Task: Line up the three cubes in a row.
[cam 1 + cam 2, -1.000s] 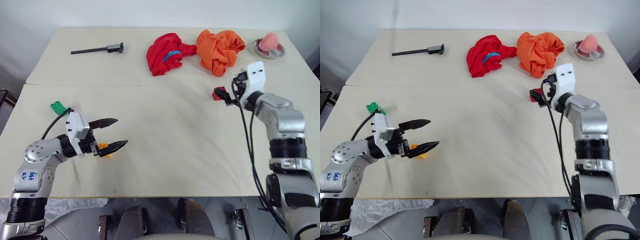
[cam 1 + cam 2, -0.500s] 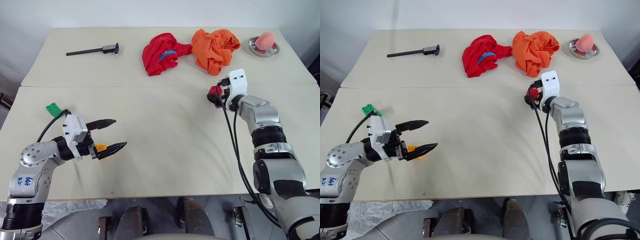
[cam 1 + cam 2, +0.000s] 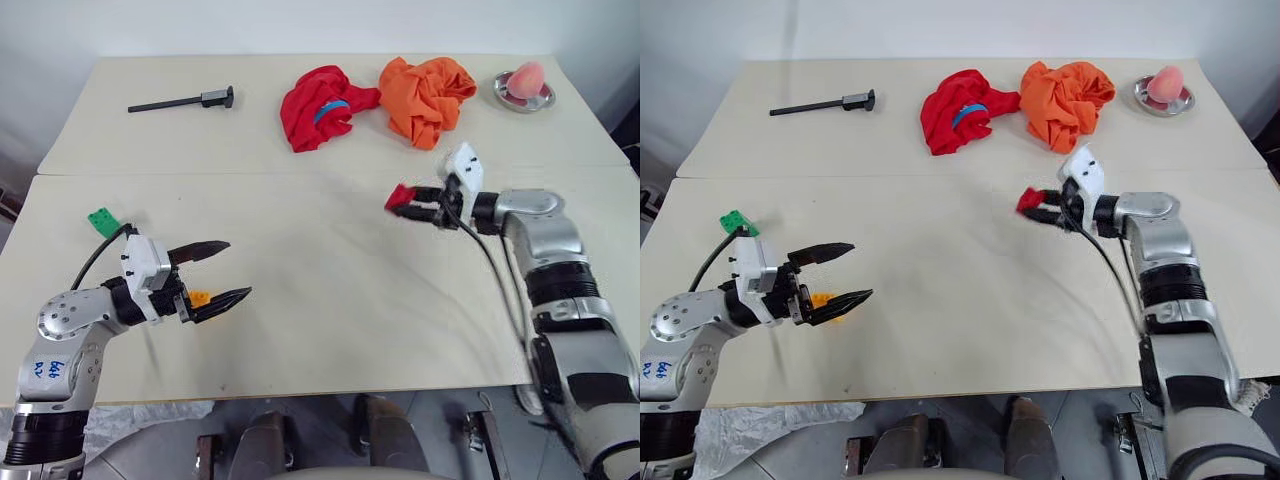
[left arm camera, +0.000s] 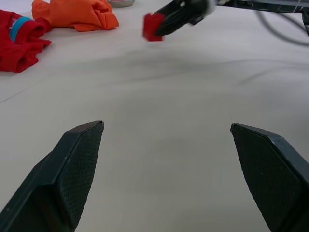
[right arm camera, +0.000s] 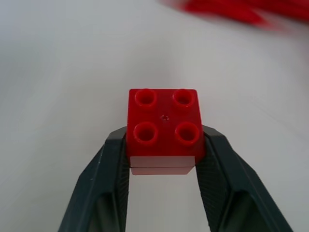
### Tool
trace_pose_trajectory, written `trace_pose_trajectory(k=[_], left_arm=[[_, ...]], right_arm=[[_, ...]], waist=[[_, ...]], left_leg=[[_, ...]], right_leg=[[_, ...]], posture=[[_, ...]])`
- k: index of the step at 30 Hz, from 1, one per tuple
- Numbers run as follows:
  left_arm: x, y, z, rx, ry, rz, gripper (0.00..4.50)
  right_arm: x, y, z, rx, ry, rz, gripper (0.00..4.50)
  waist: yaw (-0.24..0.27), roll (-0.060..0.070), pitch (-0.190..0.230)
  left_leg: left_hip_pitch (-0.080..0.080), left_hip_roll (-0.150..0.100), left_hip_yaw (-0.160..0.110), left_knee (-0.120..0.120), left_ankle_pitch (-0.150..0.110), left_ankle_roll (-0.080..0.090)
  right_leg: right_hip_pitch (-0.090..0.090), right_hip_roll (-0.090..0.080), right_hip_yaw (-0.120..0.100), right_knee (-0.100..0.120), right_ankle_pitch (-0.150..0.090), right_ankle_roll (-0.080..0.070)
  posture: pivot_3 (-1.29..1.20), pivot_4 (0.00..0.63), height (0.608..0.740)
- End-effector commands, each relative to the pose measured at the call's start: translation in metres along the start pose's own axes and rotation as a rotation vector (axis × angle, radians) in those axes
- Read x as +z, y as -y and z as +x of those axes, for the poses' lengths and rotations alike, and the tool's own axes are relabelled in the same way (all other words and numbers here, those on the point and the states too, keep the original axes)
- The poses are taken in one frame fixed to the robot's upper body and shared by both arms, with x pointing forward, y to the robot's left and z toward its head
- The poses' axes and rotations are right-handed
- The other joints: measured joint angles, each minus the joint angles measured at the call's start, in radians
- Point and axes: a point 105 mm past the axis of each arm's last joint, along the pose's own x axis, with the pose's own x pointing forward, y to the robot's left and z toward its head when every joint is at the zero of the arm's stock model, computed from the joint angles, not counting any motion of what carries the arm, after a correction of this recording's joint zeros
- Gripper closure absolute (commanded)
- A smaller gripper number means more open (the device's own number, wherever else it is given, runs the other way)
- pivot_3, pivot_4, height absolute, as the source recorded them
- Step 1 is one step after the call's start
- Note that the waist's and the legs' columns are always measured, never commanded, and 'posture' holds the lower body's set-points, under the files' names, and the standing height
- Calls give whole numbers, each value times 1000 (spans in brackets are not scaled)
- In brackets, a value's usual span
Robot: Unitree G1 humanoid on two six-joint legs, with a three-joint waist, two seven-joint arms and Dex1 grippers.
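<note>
My left gripper is to close next on the sides of the green cube (image 3: pixel 103 222) near the edge of the table, leaving the yellow-orange cube where it lies.
The red cube (image 3: pixel 401 196) hangs just above the table right of centre, and my right gripper (image 3: pixel 412 204) is shut on it, pointing left. In the right wrist view the studded red cube (image 5: pixel 164 128) is pinched between both fingers. My left gripper (image 3: pixel 222 270) stands open near the front left, level above the table. The yellow-orange cube (image 3: pixel 200 297) lies on the table between its fingers, near their base. Farther left, by the table's edge, rests the green cube (image 3: pixel 102 221). In the left wrist view the red cube (image 4: pixel 152 27) shows far ahead.
At the back lie a red cloth (image 3: pixel 318 106) and an orange cloth (image 3: pixel 427 85). A metal dish with a pink object (image 3: pixel 525 84) stands at the back right. A black tool (image 3: pixel 181 100) lies at the back left. A seam (image 3: pixel 250 174) joins the two tabletops.
My right gripper has shut on the red cube and swung left with it, now pointing left over the table. The left gripper has stayed where it was, open.
</note>
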Motion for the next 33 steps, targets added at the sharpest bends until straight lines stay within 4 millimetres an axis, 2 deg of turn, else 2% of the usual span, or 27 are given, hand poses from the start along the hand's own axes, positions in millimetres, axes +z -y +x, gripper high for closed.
trace_pose_trajectory(k=[1, 5, 9, 19, 25, 28, 33], left_arm=[[12, -5, -5, 28, 32, 68, 0], [12, -2, -6, 28, 33, 64, 0], [13, 0, -8, 33, 30, 74, 0], [14, -2, -15, 54, 21, 71, 0], [14, -3, -14, 47, 33, 40, 0], [10, -22, -46, 235, 36, 5, 0], [-11, -24, -94, 425, -22, -36, 0]], right_arm=[[3, -21, -1, 229, -49, -96, 3005], [-23, -33, 3, 343, -168, -155, 3005], [-37, -31, 5, 345, -197, -150, 3005], [-49, -25, -6, 306, -208, -126, 3005], [-39, -22, -12, 274, -151, -157, 1092], [-22, -22, -36, 219, -62, -227, 91], [8, -45, -57, 214, 207, -234, 36]], waist=[[0, 0, 0], [-1, 0, 0], [1, 0, 0], [4, 0, 0], [4, 0, 0], [5, 0, 0], [5, 0, 0]], left_leg=[[1, 0, 0, 1, 0, 0], [1, 1, 0, 3, 0, 0], [1, 0, -1, 3, 0, 0], [1, 1, -9, 7, 0, -1], [0, 1, -11, 8, 0, -1], [0, 1, -12, 8, 0, -1], [0, 2, -12, 7, 0, 0]], right_leg=[[1, 0, 0, 0, 0, 0], [2, 0, 0, 1, 0, 0], [2, 0, 0, 1, 0, 0], [4, -1, -2, 2, 0, 0], [4, -1, -2, 2, 0, 0], [4, -1, -2, 2, 0, 0], [4, -1, -2, 1, 0, 0]], posture=[[0, 150, 740], [0, 150, 740], [0, 150, 740], [0, 150, 740], [0, 150, 740], [0, 150, 740], [0, 150, 740]])
